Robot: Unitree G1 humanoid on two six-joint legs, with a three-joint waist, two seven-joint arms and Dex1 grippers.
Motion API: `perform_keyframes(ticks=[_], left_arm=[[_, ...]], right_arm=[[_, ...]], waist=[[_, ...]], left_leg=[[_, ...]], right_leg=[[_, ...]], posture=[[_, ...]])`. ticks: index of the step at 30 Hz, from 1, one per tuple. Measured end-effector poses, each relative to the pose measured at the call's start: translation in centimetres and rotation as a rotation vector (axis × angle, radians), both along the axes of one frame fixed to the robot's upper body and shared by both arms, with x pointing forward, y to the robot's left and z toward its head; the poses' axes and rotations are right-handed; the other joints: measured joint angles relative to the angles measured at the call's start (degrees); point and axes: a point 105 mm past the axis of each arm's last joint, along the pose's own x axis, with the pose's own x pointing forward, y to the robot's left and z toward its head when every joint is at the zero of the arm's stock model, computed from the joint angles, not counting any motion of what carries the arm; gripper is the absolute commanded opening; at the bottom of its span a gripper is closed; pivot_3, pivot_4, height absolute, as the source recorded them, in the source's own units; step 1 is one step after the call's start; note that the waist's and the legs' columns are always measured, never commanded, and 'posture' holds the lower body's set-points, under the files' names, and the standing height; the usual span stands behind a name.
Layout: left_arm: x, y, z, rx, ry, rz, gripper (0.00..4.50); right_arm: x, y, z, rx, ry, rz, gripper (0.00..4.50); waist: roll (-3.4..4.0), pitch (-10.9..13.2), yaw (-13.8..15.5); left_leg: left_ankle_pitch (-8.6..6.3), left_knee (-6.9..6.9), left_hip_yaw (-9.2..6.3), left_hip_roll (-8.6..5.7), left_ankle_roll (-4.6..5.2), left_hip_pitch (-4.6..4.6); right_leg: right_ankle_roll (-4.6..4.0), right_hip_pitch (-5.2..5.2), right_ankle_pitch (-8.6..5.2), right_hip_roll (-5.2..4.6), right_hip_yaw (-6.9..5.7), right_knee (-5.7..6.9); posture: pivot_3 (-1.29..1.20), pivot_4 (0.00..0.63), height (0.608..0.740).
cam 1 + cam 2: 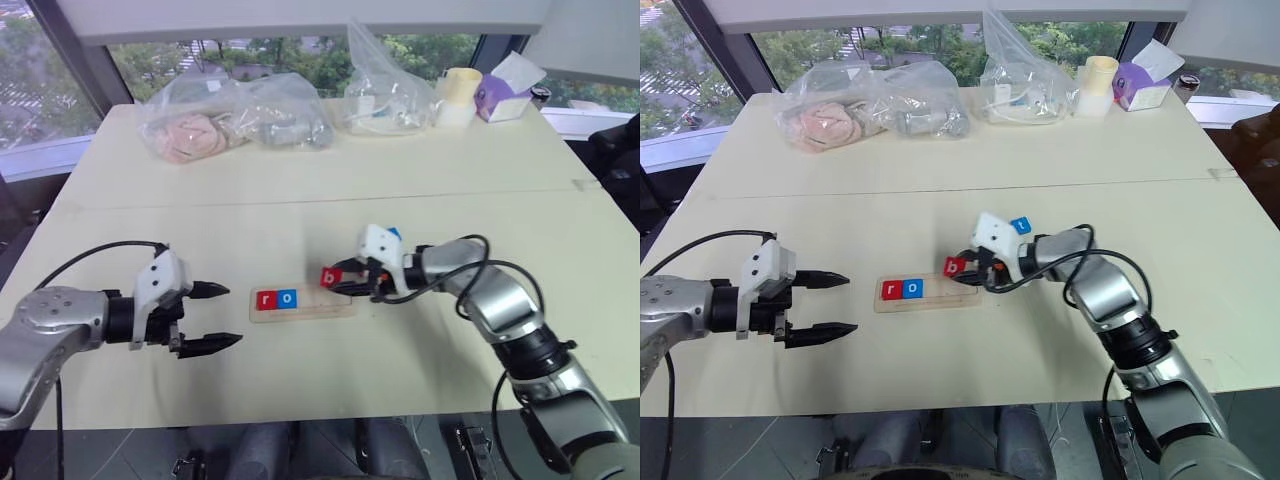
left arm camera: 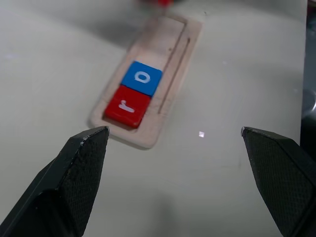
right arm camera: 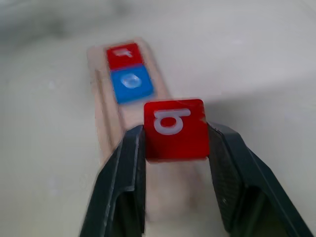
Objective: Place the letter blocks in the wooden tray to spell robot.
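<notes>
I need to release the red b block with my right gripper in the wooden tray's empty slot (image 1: 308,299) (image 3: 142,115) next to the blue o block.
The wooden tray (image 1: 300,303) lies in the middle of the table with a red r block (image 1: 266,299) and a blue o block (image 1: 288,297) side by side at its left end. My right gripper (image 1: 345,283) is shut on a red b block (image 3: 175,128) and holds it just above the tray's right end. A blue t block (image 1: 1021,226) shows on the table behind the right wrist. My left gripper (image 1: 225,315) hangs open to the left of the tray, its fingers (image 2: 79,163) wide apart with nothing between them.
Clear plastic bags (image 1: 235,115) of items, a pale cup (image 1: 458,95) and a tissue box (image 1: 505,95) stand along the table's far edge by the window. Bare tabletop (image 1: 300,380) lies in front of the tray.
</notes>
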Motion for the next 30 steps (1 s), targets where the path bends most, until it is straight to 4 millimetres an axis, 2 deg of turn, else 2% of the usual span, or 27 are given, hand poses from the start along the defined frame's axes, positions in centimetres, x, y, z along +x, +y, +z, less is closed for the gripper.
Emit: perform_keyframes(ticks=[4,8,25,26,30], left_arm=[[0.1,-0.1,0.0,0.0,-0.008,0.017,4.5],[-0.2,-1.1,0.1,-0.036,-0.022,0.016,4.5],[-0.6,-1.3,-0.4,-0.03,0.0,0.039,4.5],[-0.6,-1.3,-0.4,-0.03,0.0,0.04,4.5],[-0.5,-1.3,-0.3,-0.029,-0.004,0.046,4.5]], right_arm=[[-0.3,1.2,-0.4,-0.041,-0.023,0.046,1.15],[-0.7,2.3,-1.0,-0.058,-0.024,0.086,1.15],[-0.5,3.4,-2.3,-0.107,-0.051,0.137,1.15],[-0.4,3.4,-2.4,-0.107,-0.054,0.138,2.21],[0.0,3.4,-2.4,-0.117,-0.086,0.131,4.15]], waist=[[0.0,0.0,-0.1],[0.0,0.0,-0.2],[-0.01,0.0,-0.2],[-0.01,0.0,-0.2],[-0.01,0.0,-0.2]], left_leg=[[0.0,-0.02,-0.01,0.03,0.0,0.0],[0.01,-0.01,-0.01,0.05,0.0,0.0],[0.02,-0.01,-0.01,0.05,-0.01,0.01],[0.02,-0.01,-0.01,0.05,-0.01,0.01],[0.02,-0.01,-0.01,0.05,-0.01,0.01]], right_leg=[[0.01,-0.04,0.01,0.05,0.0,0.05],[0.01,-0.07,0.01,0.07,0.0,0.09],[0.02,-0.07,0.02,0.17,0.0,0.11],[0.02,-0.07,0.02,0.17,-0.01,0.11],[0.02,-0.07,0.02,0.18,0.0,0.11]], posture=[[0.0,0.15,0.74],[0.0,0.15,0.74],[0.0,0.15,0.74],[0.0,0.15,0.74],[0.0,0.15,0.74]])
